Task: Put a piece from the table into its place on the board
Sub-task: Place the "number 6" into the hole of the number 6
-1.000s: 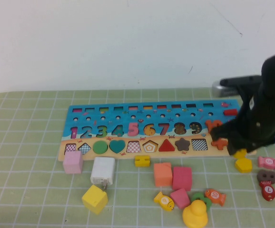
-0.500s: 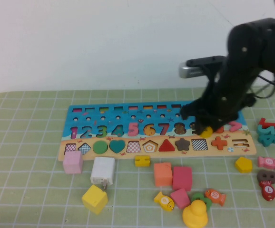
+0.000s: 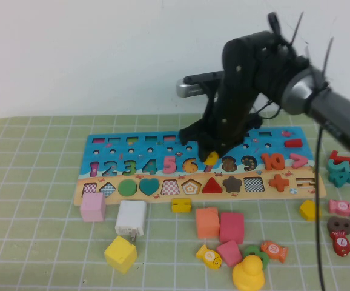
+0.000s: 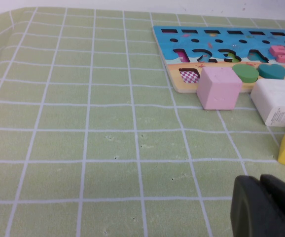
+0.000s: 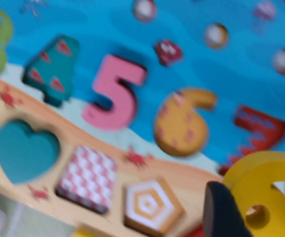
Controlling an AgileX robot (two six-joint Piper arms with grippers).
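My right gripper will release the yellow number 6 piece in the orange 6 slot (image 3: pixel 190 165) (image 5: pixel 182 123) next to the pink 5.
The blue and tan puzzle board (image 3: pixel 163 142) lies across the table with number and shape slots. My right gripper (image 3: pixel 211 157) hangs over the board's number row near the 6 and 7 slots, shut on a yellow number 6 piece (image 5: pixel 266 192). In the right wrist view that piece sits between the dark fingers (image 5: pixel 221 212), just above the red 7 (image 5: pixel 261 129) and beside the orange 6 slot (image 5: pixel 182 122). My left gripper (image 4: pixel 268 207) is low over bare mat at the near left, fingers together, empty.
Loose pieces lie in front of the board: pink cube (image 3: pixel 92 207), white block (image 3: pixel 131 218), yellow cube (image 3: pixel 121 253), orange (image 3: pixel 207 222) and red (image 3: pixel 231 227) cubes, yellow duck (image 3: pixel 248 274), fish pieces. More pieces sit at the right edge (image 3: pixel 342 225).
My right arm has swung left along the board from its right end to the 6 and 7 slots, carrying the yellow piece. The left arm has not moved.
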